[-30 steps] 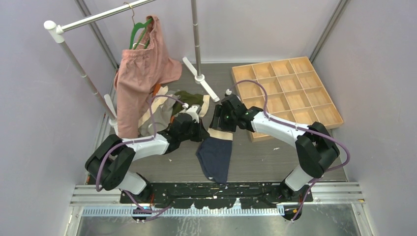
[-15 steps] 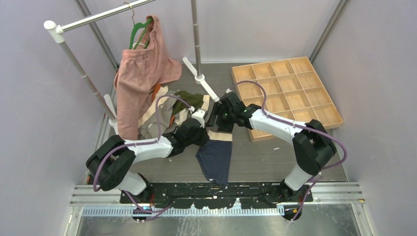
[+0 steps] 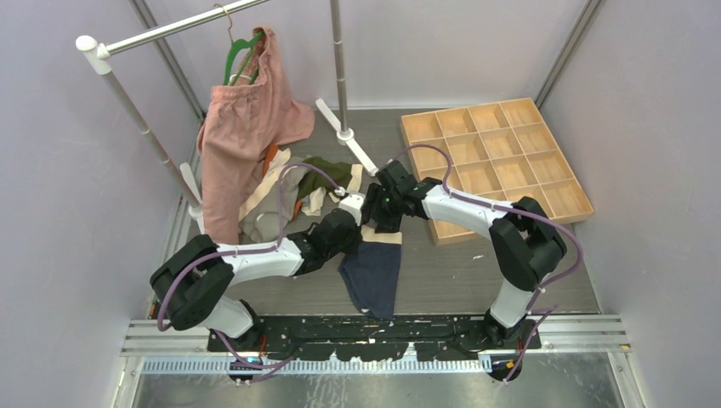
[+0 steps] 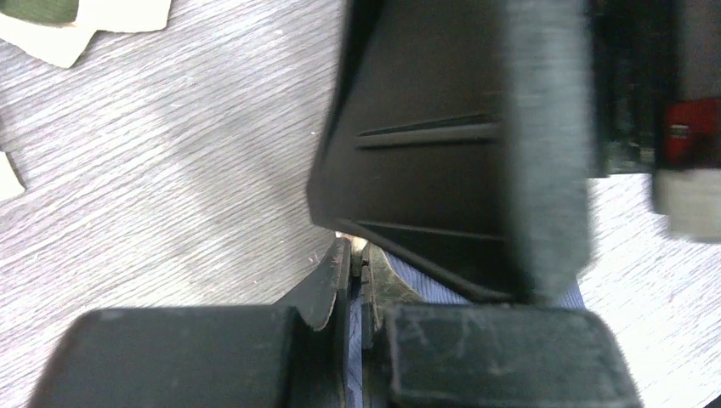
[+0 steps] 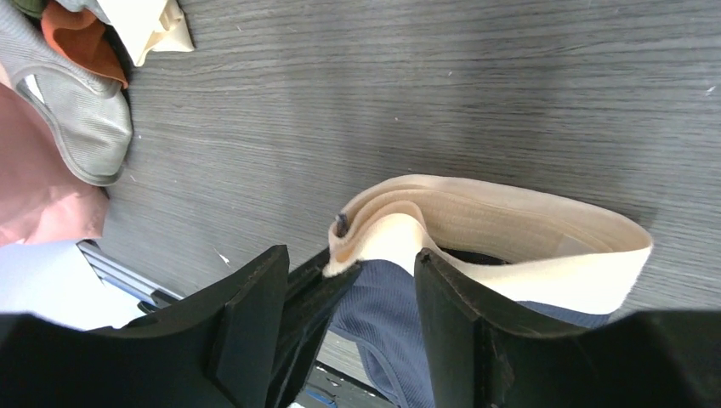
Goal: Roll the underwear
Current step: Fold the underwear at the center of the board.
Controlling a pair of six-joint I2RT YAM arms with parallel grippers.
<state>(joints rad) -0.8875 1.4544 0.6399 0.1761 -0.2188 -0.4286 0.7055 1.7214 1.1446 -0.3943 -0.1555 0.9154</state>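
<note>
I see the waistband's corner bunching at my left gripper's fingers, so next I pinch the waistband with my right gripper while my left gripper reopens and then takes the cream waistband again.
The navy underwear (image 3: 371, 274) with a cream waistband (image 3: 381, 235) lies on the table between the arms. My left gripper (image 3: 352, 231) is shut on the waistband's left corner; in the left wrist view (image 4: 357, 255) a thin strip of navy cloth (image 4: 442, 285) shows between its fingers. My right gripper (image 3: 379, 214) hovers right over the waistband, close against the left one. In the right wrist view (image 5: 349, 255) its jaws stand open astride the bunched waistband (image 5: 510, 221) and navy cloth (image 5: 400, 327).
A pile of other underwear (image 3: 298, 183), olive, grey and orange, lies at the back left under a large pink garment (image 3: 242, 140) on a green hanger. A rack pole and foot (image 3: 347, 136) stand behind. A wooden compartment tray (image 3: 497, 161) sits at the right.
My left gripper has barely moved and is still shut on the waistband's corner. My right gripper has shifted slightly left, closing in over the same spot. The navy underwear has barely moved.
</note>
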